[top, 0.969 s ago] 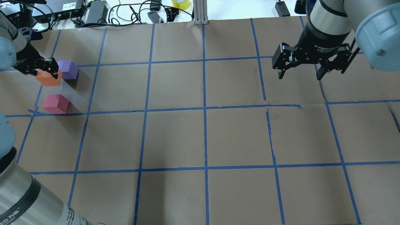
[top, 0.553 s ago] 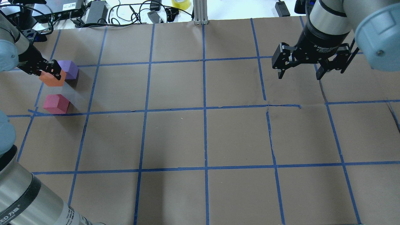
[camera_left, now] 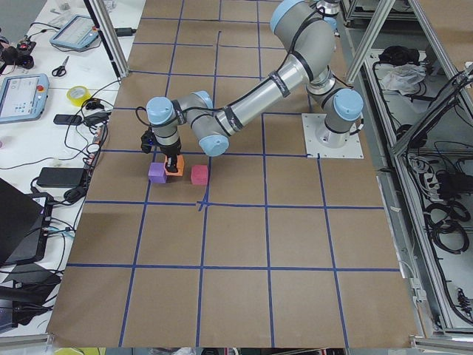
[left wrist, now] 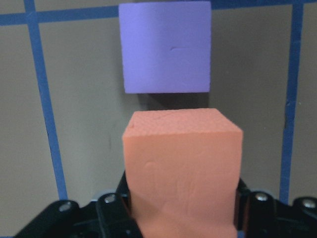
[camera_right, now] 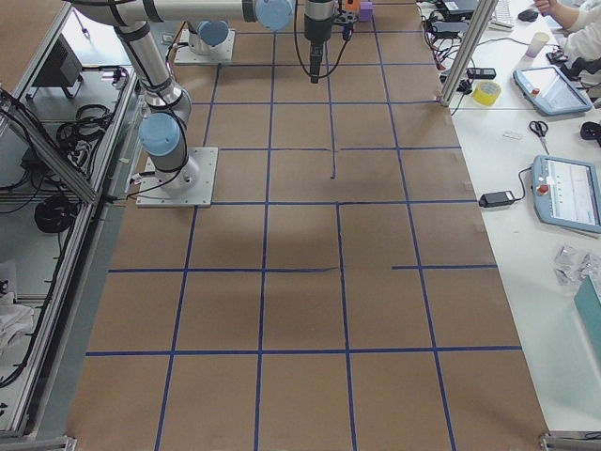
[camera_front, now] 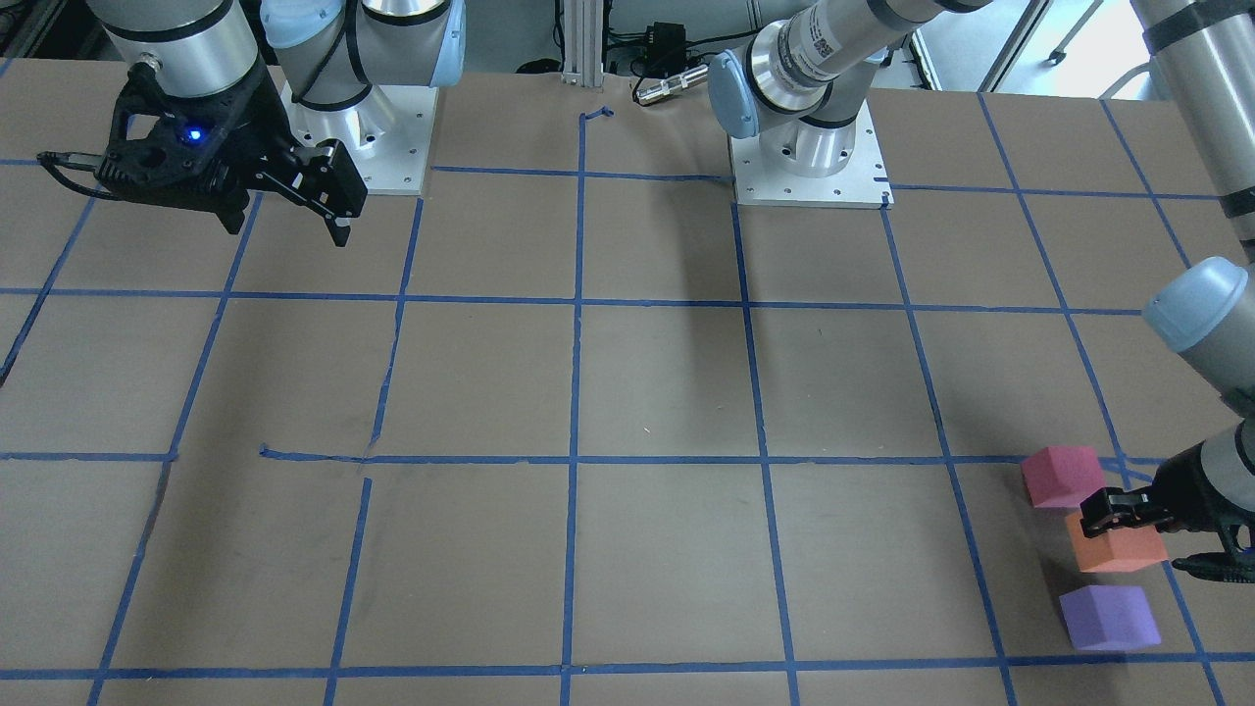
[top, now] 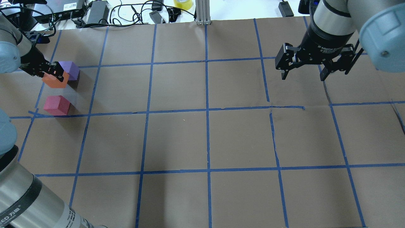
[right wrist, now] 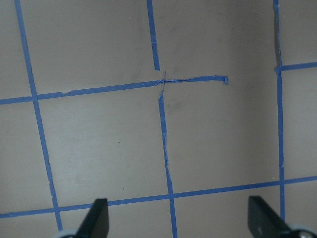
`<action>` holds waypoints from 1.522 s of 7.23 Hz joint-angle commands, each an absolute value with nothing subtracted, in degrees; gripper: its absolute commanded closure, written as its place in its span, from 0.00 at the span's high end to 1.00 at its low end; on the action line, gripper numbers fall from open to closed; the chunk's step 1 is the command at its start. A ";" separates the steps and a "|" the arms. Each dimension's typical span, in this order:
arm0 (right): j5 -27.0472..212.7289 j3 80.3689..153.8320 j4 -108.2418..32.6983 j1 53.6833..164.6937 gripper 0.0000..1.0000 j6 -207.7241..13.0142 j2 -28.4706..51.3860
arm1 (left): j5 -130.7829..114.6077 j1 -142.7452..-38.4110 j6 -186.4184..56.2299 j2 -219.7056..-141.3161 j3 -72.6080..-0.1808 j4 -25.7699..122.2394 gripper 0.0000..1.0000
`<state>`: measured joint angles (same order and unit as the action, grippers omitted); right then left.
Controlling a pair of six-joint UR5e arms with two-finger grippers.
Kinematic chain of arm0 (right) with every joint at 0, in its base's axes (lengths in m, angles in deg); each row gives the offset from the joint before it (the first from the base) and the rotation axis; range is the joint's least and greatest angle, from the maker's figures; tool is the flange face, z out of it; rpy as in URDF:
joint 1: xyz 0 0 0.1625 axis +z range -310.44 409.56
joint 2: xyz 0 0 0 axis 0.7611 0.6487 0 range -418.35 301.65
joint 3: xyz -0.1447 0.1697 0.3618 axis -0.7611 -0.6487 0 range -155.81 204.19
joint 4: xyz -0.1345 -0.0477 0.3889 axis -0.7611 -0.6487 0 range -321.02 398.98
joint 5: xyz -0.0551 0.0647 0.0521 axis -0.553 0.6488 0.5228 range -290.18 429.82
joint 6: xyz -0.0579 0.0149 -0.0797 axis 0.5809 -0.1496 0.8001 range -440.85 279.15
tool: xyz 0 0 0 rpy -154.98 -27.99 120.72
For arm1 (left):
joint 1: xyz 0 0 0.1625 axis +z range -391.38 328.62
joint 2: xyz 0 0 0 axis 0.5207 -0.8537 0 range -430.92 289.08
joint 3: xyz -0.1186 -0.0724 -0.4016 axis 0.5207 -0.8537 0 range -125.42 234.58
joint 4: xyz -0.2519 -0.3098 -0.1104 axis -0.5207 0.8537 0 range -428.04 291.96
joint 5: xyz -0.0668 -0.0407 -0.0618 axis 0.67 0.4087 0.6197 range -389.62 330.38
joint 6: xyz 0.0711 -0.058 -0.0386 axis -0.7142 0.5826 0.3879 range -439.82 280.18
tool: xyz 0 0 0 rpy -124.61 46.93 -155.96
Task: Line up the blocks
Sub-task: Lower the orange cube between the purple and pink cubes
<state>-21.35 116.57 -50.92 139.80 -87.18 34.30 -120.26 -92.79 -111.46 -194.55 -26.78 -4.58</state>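
Observation:
Next, I release the orange block from my left gripper on the table (camera_front: 1090, 549) (left wrist: 167, 142) between the purple block and the pinkish-red block.
My left gripper (top: 52, 73) is shut on the orange block (top: 57, 80) at the table's far left. It also shows in the front view (camera_front: 1120, 544) and fills the left wrist view (left wrist: 181, 173). The purple block (top: 70, 69) sits just beyond it, also in the front view (camera_front: 1108, 618) and the left wrist view (left wrist: 166, 47). The pinkish-red block (top: 57, 105) lies nearer the robot, also in the front view (camera_front: 1062, 476). My right gripper (top: 305, 74) is open and empty, high over the far right of the table.
The table is brown paper with a blue tape grid (top: 207, 109). Cables, a power brick and a yellow tape roll (top: 183, 3) lie beyond the far edge. A metal post (top: 202, 12) stands at the far middle edge.
My left gripper has carried the orange block a little right and toward the purple block. The right arm has not moved.

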 commanded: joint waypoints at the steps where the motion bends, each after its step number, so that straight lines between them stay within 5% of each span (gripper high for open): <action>1: -21.41 116.57 -50.94 139.82 1.00 -87.09 34.37 | -119.36 -92.73 -112.60 -195.89 -27.16 -5.90 0.00; 11: -21.50 116.65 -50.94 139.82 1.00 -87.09 34.29 | -120.06 -91.76 -112.61 -199.15 -27.51 -7.22 0.00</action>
<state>-21.43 116.62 -50.97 139.79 -87.09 34.29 -119.92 -91.76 -112.60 -198.72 -27.46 -6.66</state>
